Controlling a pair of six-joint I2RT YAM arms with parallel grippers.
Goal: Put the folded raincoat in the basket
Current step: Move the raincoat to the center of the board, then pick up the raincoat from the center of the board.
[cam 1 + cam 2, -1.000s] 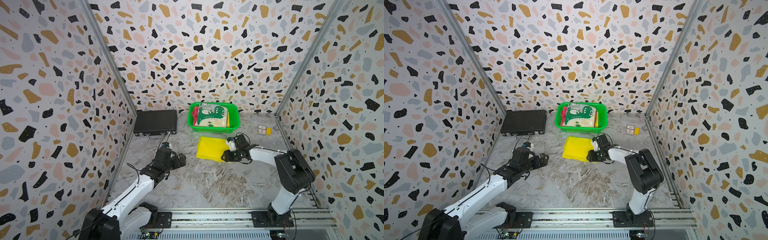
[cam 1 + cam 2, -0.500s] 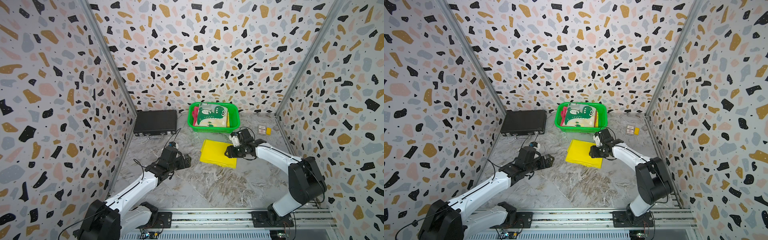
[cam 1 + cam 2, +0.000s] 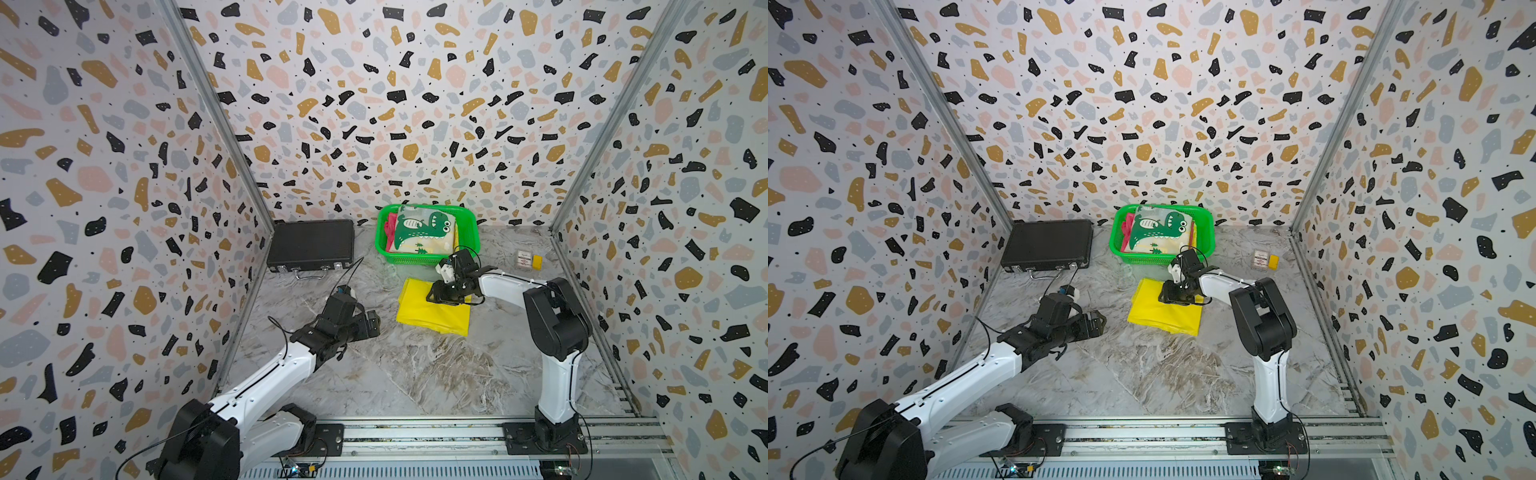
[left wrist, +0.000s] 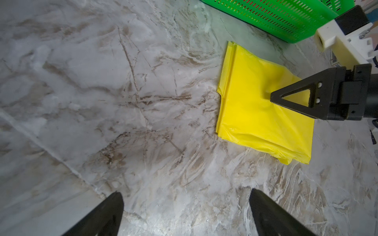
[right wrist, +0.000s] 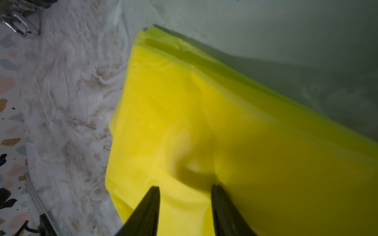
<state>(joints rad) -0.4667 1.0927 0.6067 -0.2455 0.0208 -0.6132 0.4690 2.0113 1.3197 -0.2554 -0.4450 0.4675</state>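
Observation:
The middle of the folded raincoat's side edge [image 3: 402,301] [image 4: 221,92], opposite the raincoat's edge by my right gripper, will be gripped by my left gripper.
The folded raincoat [image 3: 432,316] [image 3: 1163,313] is a flat yellow plastic square lying on the marble table just in front of the basket [image 3: 470,226] [image 3: 1209,226], a green mesh tub at the back. My right gripper [image 3: 434,296] [image 3: 1165,297] [image 5: 185,189] rests on the raincoat's [image 5: 204,102] top. Its jaws stand apart, and the fabric is puckered between the fingertips [image 4: 286,98]. My left gripper [image 3: 374,324] [image 3: 1098,324] [image 4: 186,194] hovers wide open over bare table, to the left of the raincoat [image 4: 255,118], holding nothing.
A dinosaur-print cloth [image 3: 422,232] and some red fabric fill the basket [image 4: 276,16]. A flat black case [image 3: 311,245] [image 3: 1048,245] lies at the back left. A small card box with a yellow piece [image 3: 527,261] [image 3: 1263,261] sits back right. Patterned walls enclose three sides.
The raincoat slid a little toward the front under the right gripper, which then shifted left across it with jaws narrowing slightly. The left gripper moved right, closer to the raincoat.

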